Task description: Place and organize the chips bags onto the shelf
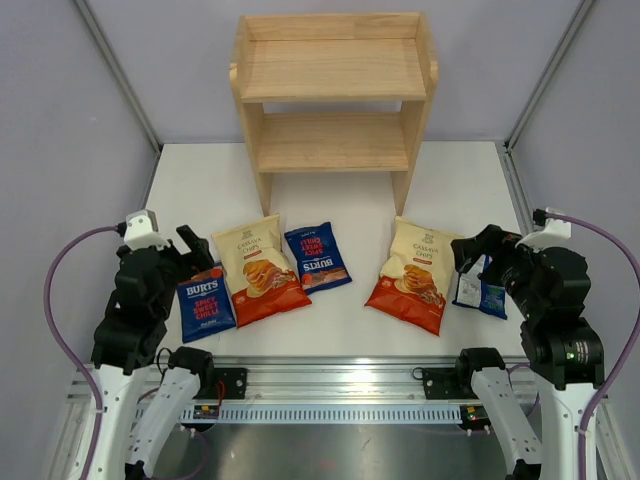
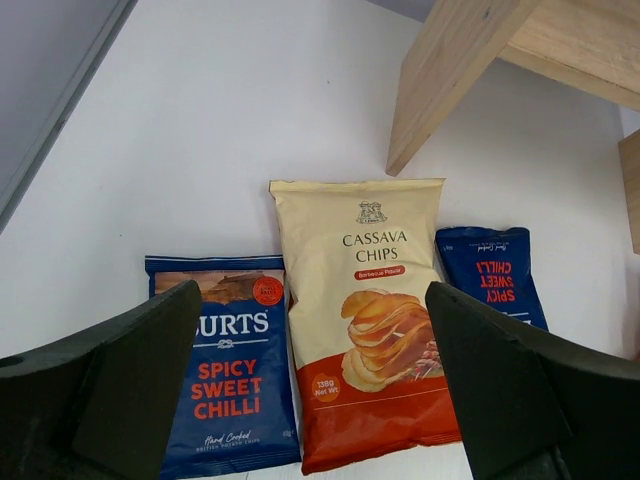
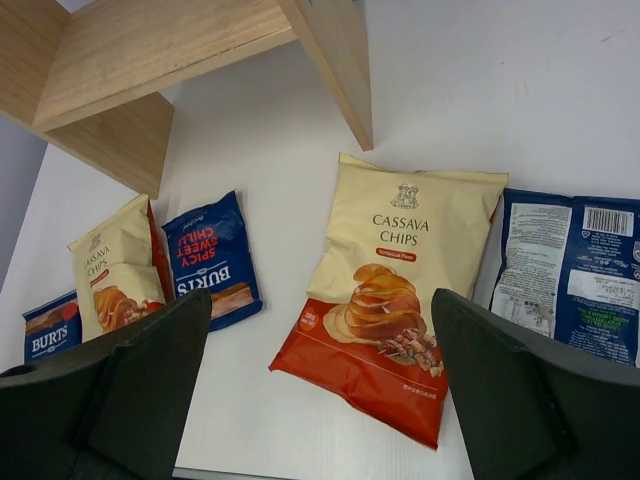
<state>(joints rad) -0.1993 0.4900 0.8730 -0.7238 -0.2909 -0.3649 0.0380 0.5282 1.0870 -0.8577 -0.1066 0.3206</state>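
Observation:
My left gripper will grip the Cassava bag between the blue and upside-down Burts bags at its top corner [image 1: 216,237] [image 2: 277,188] nearest the blue one.
The wooden shelf [image 1: 333,95] stands at the back of the table, and its two tiers hold nothing. Several chips bags lie flat in front of it. At the left are a blue Burts bag [image 1: 205,302], a cream-and-red Cassava bag [image 1: 262,270] and an upside-down Burts bag [image 1: 316,256]. At the right are a second Cassava bag [image 1: 417,273] and a Burts bag [image 1: 482,290] lying back side up. My left gripper [image 1: 196,255] hovers open over the left group [image 2: 312,300]. My right gripper [image 1: 478,250] hovers open above the right Cassava bag [image 3: 320,300]. Neither gripper touches a bag.
Grey enclosure walls [image 1: 60,120] close in both sides and the back. A metal rail [image 1: 340,385] with the arm bases runs along the near edge. The shelf's side panel [image 2: 450,80] reaches down to the table just beyond the bags.

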